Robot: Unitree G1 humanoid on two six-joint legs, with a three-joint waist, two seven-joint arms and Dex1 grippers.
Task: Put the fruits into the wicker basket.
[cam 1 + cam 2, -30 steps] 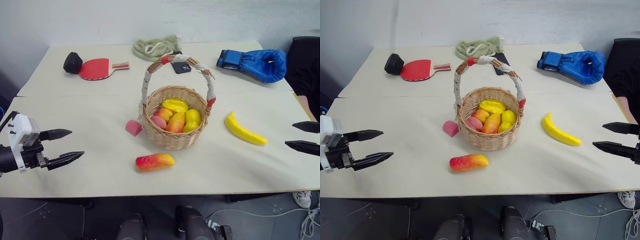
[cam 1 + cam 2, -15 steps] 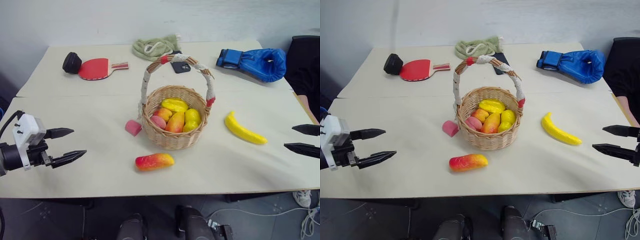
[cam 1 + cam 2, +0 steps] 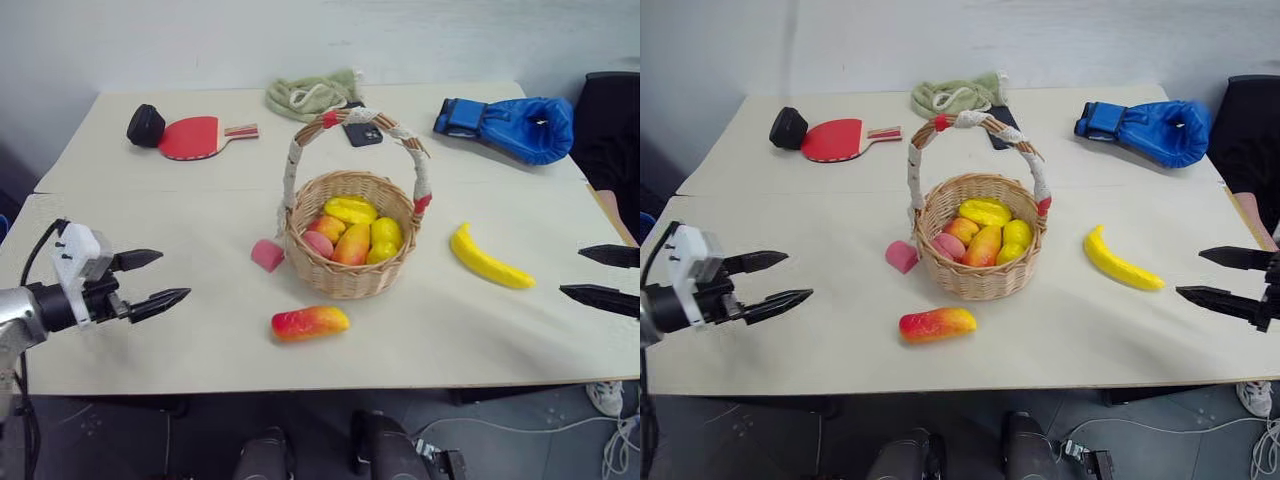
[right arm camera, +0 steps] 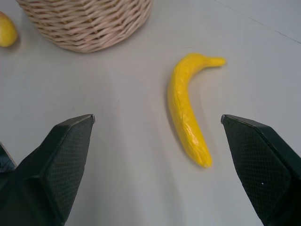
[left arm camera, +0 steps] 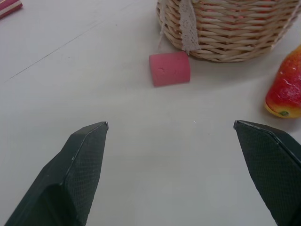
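The pink block beside the wicker basket is my next target, so I should move my left gripper there and close it on the block's side (image 3: 258, 250) (image 5: 158, 81) facing away from the basket.
The wicker basket (image 3: 348, 268) stands mid-table with several yellow, orange and pink fruits (image 3: 352, 240) inside. A red-to-yellow mango-like fruit (image 3: 309, 323) lies on the table just in front of the basket. A yellow banana (image 3: 487, 259) lies to the basket's right. My left gripper (image 3: 160, 279) hovers open over the table's left front, pointing toward the small pink block, well short of it. At the right edge my right gripper (image 3: 598, 274) is open, facing the banana (image 4: 188, 109) with a gap between them.
A small pink block (image 3: 267, 255) sits against the basket's left side. At the back lie a red paddle (image 3: 192, 136) with a black object, a green cloth (image 3: 312, 95), a phone (image 3: 362, 133) and a blue boxing glove (image 3: 510, 126).
My left gripper has moved in over the table toward the middle, closer to the mango fruit. The right gripper has barely shifted. Both stay open.
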